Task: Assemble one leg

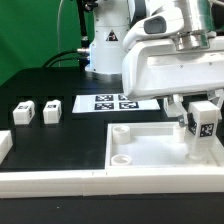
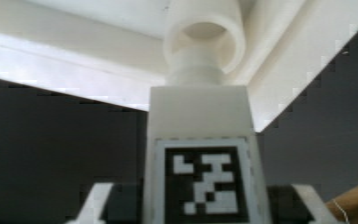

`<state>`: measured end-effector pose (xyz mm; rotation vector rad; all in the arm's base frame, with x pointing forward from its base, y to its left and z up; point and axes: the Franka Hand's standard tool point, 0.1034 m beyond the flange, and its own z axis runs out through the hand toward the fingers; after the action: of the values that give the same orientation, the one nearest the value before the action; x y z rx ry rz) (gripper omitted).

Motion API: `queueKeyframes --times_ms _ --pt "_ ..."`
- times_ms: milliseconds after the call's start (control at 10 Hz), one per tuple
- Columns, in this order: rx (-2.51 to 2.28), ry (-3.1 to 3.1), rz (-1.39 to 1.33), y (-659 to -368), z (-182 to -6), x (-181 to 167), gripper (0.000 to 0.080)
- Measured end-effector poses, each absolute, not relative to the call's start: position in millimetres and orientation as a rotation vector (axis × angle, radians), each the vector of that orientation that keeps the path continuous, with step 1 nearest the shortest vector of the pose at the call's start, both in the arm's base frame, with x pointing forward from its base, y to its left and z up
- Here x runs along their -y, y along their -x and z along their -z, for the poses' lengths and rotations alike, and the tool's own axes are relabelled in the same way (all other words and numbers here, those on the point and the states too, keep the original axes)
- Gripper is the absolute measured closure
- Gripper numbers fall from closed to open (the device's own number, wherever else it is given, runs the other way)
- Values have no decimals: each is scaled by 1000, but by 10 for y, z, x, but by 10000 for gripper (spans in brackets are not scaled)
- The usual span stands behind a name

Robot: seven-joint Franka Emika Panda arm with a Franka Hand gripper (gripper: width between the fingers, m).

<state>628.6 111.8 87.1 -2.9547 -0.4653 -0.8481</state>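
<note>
The robot's gripper should lower the leg into the panel's corner socket (image 1: 196, 155) (image 2: 204, 38) next to the low white front side before releasing it.
My gripper (image 1: 203, 122) is shut on a leg (image 1: 204, 119), a white block with a black-and-white tag, held over the exterior view's right part of the large white panel (image 1: 150, 140). In the wrist view the leg (image 2: 204, 140) fills the middle between my fingers (image 2: 105, 200), and its peg end points at a round corner socket (image 2: 206, 40) of the panel. I cannot tell whether the leg touches the socket. Two more legs (image 1: 23, 112) (image 1: 52, 111) lie on the black table at the exterior view's left.
The marker board (image 1: 112, 102) lies behind the panel. A low white wall (image 1: 40, 180) runs along the front. A white block (image 1: 4, 143) sits at the exterior view's left edge. The arm's base (image 1: 105, 50) stands at the back.
</note>
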Motion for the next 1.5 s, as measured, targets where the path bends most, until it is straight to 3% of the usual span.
queueKeyframes --times_ms 1500 --pt "469 2937 912 -6075 -791 -1125 509"
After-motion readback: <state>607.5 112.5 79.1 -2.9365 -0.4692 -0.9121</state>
